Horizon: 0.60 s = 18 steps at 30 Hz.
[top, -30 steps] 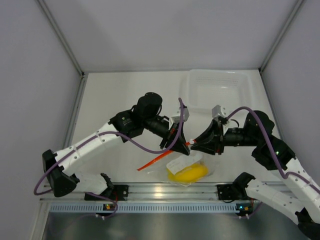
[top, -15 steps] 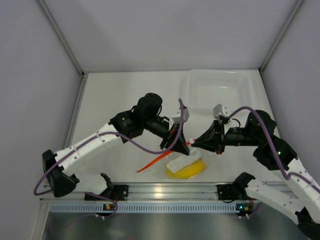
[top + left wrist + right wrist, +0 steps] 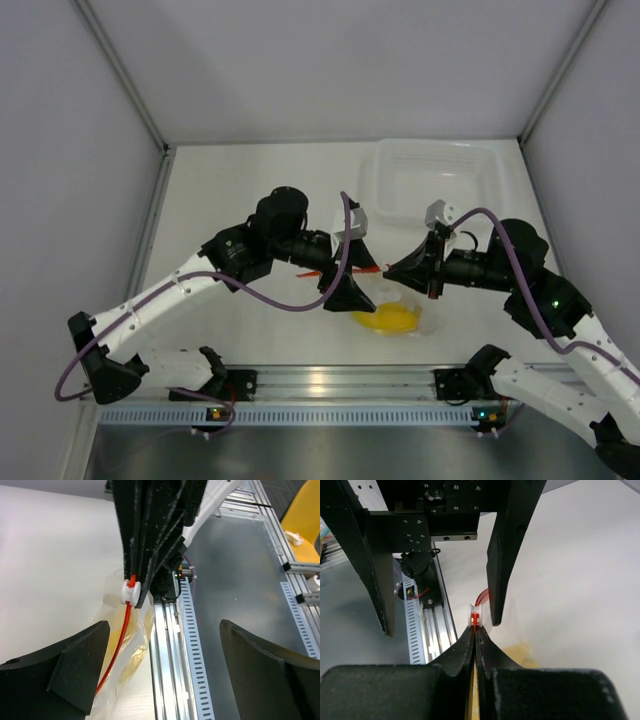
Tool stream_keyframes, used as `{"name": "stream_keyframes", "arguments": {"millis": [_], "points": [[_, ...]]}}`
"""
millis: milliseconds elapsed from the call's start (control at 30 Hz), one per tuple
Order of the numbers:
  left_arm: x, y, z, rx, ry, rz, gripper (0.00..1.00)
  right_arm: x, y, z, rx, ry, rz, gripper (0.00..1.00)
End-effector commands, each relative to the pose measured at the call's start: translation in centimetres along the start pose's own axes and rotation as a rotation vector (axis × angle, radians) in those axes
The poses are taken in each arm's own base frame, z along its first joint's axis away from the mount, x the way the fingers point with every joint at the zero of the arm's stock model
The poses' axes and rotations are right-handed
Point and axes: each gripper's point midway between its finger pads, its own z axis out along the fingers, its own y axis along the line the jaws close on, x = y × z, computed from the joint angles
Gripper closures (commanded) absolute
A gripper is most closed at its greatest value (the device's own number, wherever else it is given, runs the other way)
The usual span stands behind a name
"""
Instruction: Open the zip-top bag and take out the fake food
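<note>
The white slider is beyond the left gripper's open fingers, so the left gripper will reach in, close on it and pull it along the zipper strip [image 3: 118,646].
The zip-top bag [image 3: 400,305] hangs by its orange-red zipper strip [image 3: 362,269] from my right gripper [image 3: 386,270], which is shut on the strip just behind the white slider [image 3: 476,616]. In the right wrist view the right gripper [image 3: 475,630] has its fingers pressed together on the strip. Fake food shows as a yellow lump [image 3: 388,320] inside the bag, low near the table. My left gripper [image 3: 345,288] stands wide open beside the bag. In the left wrist view the left gripper [image 3: 162,680] holds nothing, with the bag [image 3: 125,645] by its left finger [image 3: 60,672].
A rigid clear tray [image 3: 385,190] sits at the back right of the white table. The aluminium rail [image 3: 320,380] runs along the near edge, close below the bag. White walls close in the left, right and back.
My left gripper has opened, let go of the zipper strip and drawn back to the left. The right gripper has shut on the strip, so the bag now hangs from it.
</note>
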Motion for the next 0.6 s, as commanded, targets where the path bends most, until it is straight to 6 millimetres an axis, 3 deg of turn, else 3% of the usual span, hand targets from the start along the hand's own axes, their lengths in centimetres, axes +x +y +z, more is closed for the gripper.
{"name": "stream_keyframes", "arguments": {"millis": [0,267,467,567], "points": [[-1.8,1.8,-0.8,-0.150,-0.053,0.049,0.02,-0.9,-0.4,0.1,0.024,-0.021,-0.055,1.00],[-3.6,3.9,-0.8,-0.253,-0.081,0.079,0.02,-0.3,0.0,-0.4,-0.003,-0.032,-0.141,1.00],[-5.0,2.0,-0.1,-0.120,-0.125,0.135,0.08,0.4,0.6,-0.4,-0.039,-0.031,-0.158,1.00],[-5.0,1.5,0.2,-0.077,-0.134,0.150,0.18,0.3,0.8,-0.6,-0.047,-0.041,-0.167,1.00]]}}
